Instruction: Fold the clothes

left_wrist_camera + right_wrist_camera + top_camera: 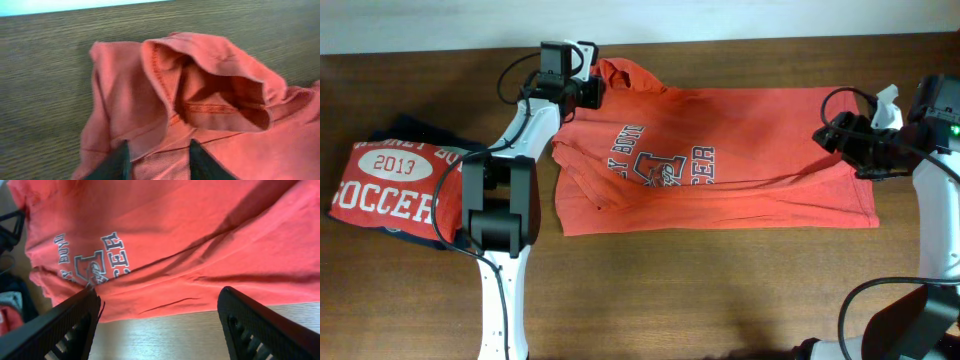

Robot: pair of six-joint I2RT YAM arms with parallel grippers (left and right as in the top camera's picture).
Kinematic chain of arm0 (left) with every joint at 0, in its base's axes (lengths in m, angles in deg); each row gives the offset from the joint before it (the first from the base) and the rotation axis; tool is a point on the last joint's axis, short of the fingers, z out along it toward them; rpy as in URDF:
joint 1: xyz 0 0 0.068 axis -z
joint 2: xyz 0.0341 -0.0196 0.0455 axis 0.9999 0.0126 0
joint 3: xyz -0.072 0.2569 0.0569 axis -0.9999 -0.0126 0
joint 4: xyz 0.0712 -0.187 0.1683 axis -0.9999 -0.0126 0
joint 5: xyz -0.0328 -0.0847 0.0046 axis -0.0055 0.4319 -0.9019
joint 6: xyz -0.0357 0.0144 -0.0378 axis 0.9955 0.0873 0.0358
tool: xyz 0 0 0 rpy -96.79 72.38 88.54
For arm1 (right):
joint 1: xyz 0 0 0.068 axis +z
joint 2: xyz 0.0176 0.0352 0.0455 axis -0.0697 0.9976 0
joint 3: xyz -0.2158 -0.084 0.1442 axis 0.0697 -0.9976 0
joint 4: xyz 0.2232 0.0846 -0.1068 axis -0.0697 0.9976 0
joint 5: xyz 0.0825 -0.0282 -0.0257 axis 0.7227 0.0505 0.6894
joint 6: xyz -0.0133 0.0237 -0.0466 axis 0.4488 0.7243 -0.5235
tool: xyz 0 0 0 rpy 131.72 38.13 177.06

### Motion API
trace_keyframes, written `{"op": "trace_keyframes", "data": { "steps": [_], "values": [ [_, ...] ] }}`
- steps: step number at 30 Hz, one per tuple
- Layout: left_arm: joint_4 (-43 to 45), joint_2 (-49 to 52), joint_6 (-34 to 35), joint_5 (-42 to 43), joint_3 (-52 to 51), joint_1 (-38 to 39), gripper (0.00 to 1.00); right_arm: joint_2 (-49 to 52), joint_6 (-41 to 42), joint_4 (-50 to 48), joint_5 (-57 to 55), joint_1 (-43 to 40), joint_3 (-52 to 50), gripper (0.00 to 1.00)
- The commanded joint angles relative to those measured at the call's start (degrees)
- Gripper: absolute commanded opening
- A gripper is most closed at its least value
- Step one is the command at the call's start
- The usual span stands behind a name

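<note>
The sleeve gapes past my left fingers; they should move in, pinching its stitched hem (173,119) before folding the shirt's far side.
The orange-red T-shirt (760,150) lies spread across the middle of the table, with its dark lettering facing up. My left gripper (592,92) is at the shirt's far left corner. In the left wrist view its jaws (159,155) are still apart, closing over a fold of the shirt (210,65), and a sleeve opening stands up just beyond them. My right gripper (828,135) hovers over the shirt's right end. In the right wrist view its jaws (159,297) are wide open and empty above the shirt's (175,225) edge and bare wood.
A folded red shirt with white "2013 SOCCER" print (390,180) lies on dark navy garments (420,130) at the left. Those garments show at the left edge of the right wrist view (10,297). The brown wooden table (720,290) runs along the front.
</note>
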Motion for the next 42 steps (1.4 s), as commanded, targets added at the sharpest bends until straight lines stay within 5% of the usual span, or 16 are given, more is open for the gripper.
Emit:
{"op": "trace_keyframes", "data": {
  "steps": [1, 6, 10, 11, 12, 13, 14, 16, 24, 28, 42],
  "values": [
    [0.11, 0.96, -0.63, -2.40, 1.07, -0.61, 0.22, 0.42, 0.04, -0.79, -3.98, 0.17, 1.01, 0.76],
    [-3.15, 0.83, -0.63, -2.56, 2.12, -1.57, 0.01, 0.57, 0.04, -3.82, -5.88, 0.02, 1.01, 0.75],
    [-7.06, 0.83, -1.49, -2.58, 5.38, -2.12, 0.00, 1.42, 0.24, -6.27, -6.54, -0.02, 1.01, 0.75],
    [-7.15, 0.83, -1.77, -2.60, 5.92, -2.12, 0.03, 1.68, 0.24, -6.32, -6.54, -0.02, 1.01, 0.75],
    [-7.23, 0.83, -1.73, -2.56, 6.32, -2.12, 0.20, 2.05, 0.24, -6.23, -6.54, 0.00, 1.01, 0.75],
    [-7.28, 0.83, -1.70, -2.16, 6.54, -2.12, 0.48, 2.32, 0.24, -6.01, -6.54, 0.00, 1.01, 0.75],
    [-7.28, 0.83, -1.70, -1.25, 6.56, -2.12, 0.60, 2.56, 0.24, -5.77, -6.56, -0.02, 1.01, 0.74],
    [-7.45, 0.83, -1.70, 0.13, 6.56, -2.05, 0.64, 3.19, 0.24, -5.40, -6.54, -0.02, 1.01, 0.75],
    [-7.50, 2.03, -1.86, 0.00, 6.56, -0.59, 0.62, 3.61, 0.24, -4.48, -6.56, -0.02, 1.01, 0.74],
    [-6.82, 2.69, -2.19, -0.17, 6.56, -0.26, 0.50, 3.61, 0.26, -4.07, -6.54, 0.00, 1.01, 0.74],
    [-2.19, 5.09, -4.09, -1.57, 6.58, -0.31, 0.33, 3.61, 0.24, -1.62, -6.54, -0.02, 1.01, 0.73]
  ]
}}
